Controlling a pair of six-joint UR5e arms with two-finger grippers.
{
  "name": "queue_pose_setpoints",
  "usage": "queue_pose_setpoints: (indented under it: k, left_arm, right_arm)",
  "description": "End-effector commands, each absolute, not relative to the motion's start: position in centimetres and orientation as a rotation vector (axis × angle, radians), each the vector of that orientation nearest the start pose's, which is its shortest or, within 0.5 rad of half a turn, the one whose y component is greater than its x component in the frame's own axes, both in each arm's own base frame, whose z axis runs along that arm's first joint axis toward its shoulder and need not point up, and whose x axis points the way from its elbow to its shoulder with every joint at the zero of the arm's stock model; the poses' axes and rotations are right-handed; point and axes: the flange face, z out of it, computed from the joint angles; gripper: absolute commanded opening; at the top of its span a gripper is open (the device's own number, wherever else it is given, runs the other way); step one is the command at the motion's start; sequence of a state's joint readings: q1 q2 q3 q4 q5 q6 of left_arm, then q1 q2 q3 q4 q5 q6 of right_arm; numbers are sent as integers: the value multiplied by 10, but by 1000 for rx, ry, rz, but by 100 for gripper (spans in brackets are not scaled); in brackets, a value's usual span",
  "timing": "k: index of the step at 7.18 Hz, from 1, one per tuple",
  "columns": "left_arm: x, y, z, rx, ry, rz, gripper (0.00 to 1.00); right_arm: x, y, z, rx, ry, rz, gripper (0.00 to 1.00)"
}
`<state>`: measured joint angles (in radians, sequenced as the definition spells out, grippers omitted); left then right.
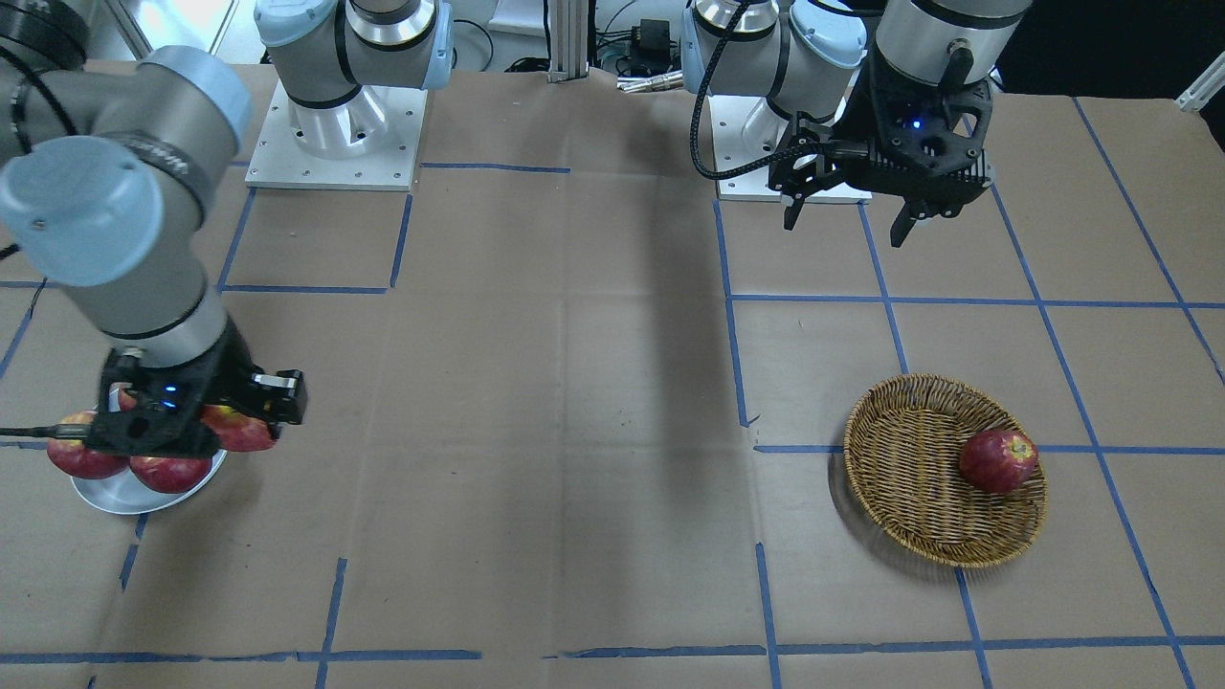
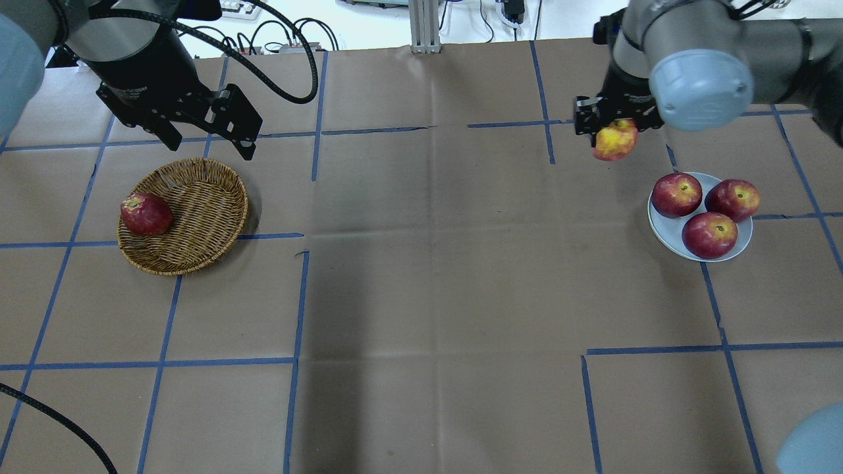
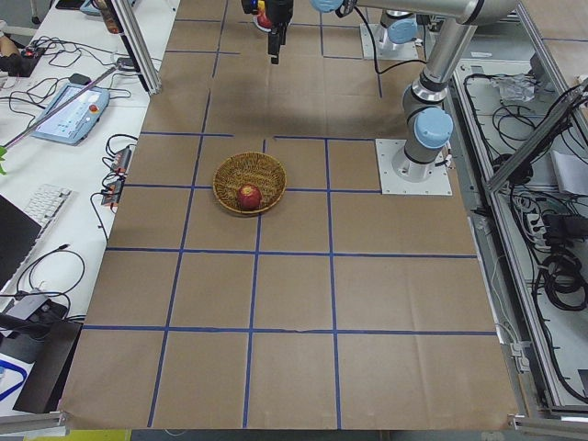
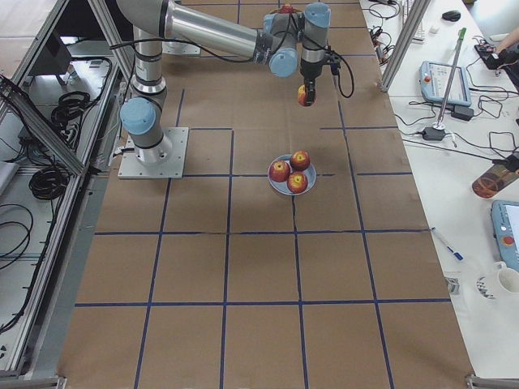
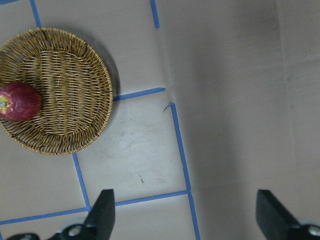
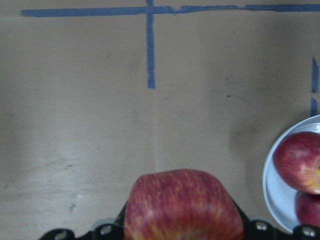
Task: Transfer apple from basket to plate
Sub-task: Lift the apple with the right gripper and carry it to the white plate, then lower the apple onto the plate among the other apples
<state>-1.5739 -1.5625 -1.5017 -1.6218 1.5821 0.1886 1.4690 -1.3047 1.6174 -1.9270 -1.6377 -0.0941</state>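
Observation:
I will use my right gripper to set the light red apple down and let it go among the darker red apples on the pale plate point(image 1: 107, 424). The light red apple still hangs above the table.
The apple point(image 2: 614, 140), light red with a broad yellow patch, hangs in my right gripper point(image 2: 616, 130), which is shut on it above the table, up and left of the plate point(image 2: 664, 230). In the right wrist view the apple point(image 6: 182, 205) fills the bottom centre, with the plate's rim point(image 6: 274, 195) at the right edge. The pale plate holds three darker red apples. The wicker basket point(image 2: 197, 197) lies on the left with one dark red apple point(image 2: 146, 214) at its left edge. My left gripper point(image 2: 211, 145) is open and empty, raised beyond the basket.
Brown paper with a grid of blue tape lines covers the table. The robot bases point(image 1: 330, 124) stand at the table's robot-side edge. A cable point(image 2: 39, 408) hangs in at the overhead view's lower left. The left wrist view shows the basket point(image 5: 65, 90) at upper left.

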Motion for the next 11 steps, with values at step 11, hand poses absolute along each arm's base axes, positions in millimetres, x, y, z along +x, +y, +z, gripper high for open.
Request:
queue_pose_setpoints:
  k: [11]
  left_arm:
    - [-134,-490,521,300,3117,-40,99]
  right_arm:
    - [-108,-551,253,-94,3207,-19,40]
